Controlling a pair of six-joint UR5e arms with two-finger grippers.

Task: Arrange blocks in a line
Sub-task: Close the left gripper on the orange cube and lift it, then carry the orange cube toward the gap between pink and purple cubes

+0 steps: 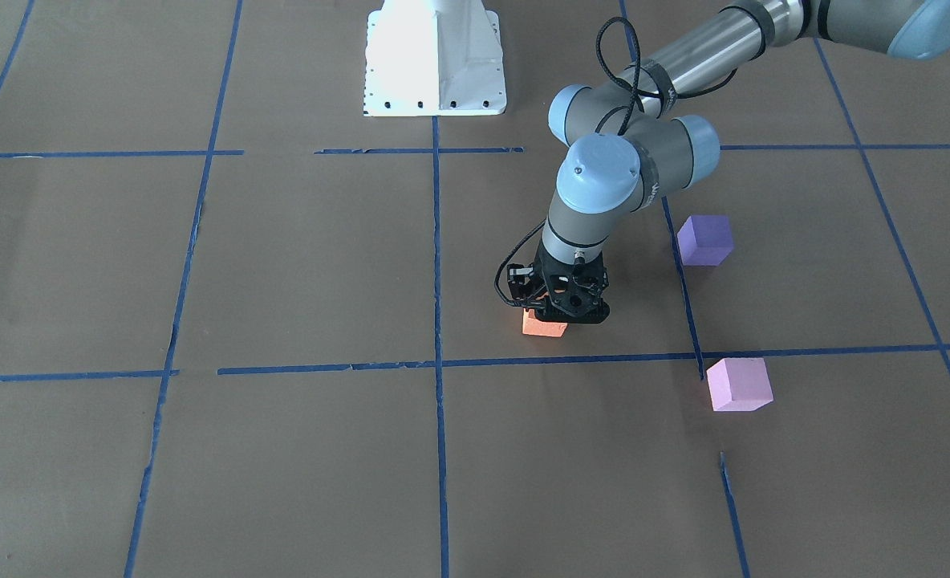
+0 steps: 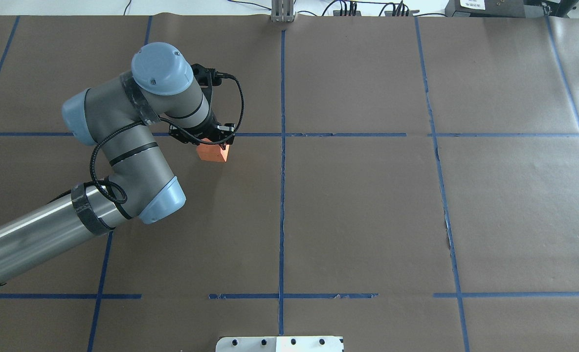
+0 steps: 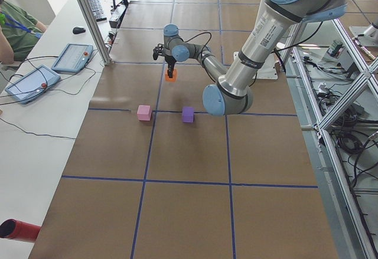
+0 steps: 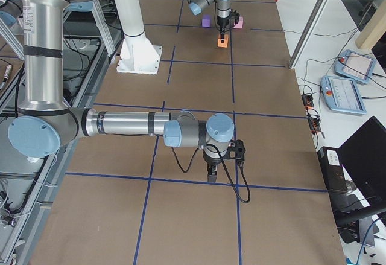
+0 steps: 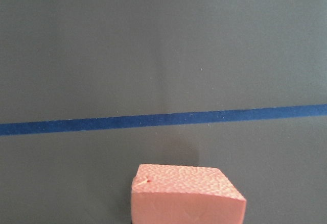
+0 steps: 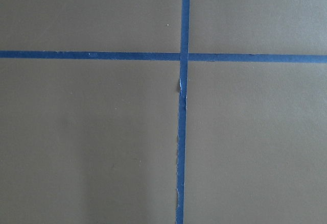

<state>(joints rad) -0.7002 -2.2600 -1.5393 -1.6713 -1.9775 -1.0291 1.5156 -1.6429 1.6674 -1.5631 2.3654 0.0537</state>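
Next, I let go of the orange block with my left gripper between the violet-purple block and the pale pink block [image 1: 729, 310]. The orange block is at or just above the table cover.
My left gripper [image 1: 559, 311] is shut on the orange block [image 1: 542, 325], holding it by its top just above or on the brown table cover. The block also shows in the overhead view [image 2: 213, 153] and at the bottom of the left wrist view [image 5: 186, 196], just short of a blue tape line [image 5: 163, 119]. The violet-purple block [image 1: 704, 239] and the pale pink block [image 1: 738, 384] sit apart to the arm's side; the arm hides both in the overhead view. My right gripper [image 4: 211, 172] points down at the table far from the blocks; I cannot tell if it is open or shut.
The white robot base [image 1: 435, 64] stands at the table's robot side. Blue tape lines [image 2: 282, 146] divide the brown cover into squares. Tablets [image 3: 71, 57] and a person lie beyond the left edge in the exterior left view.
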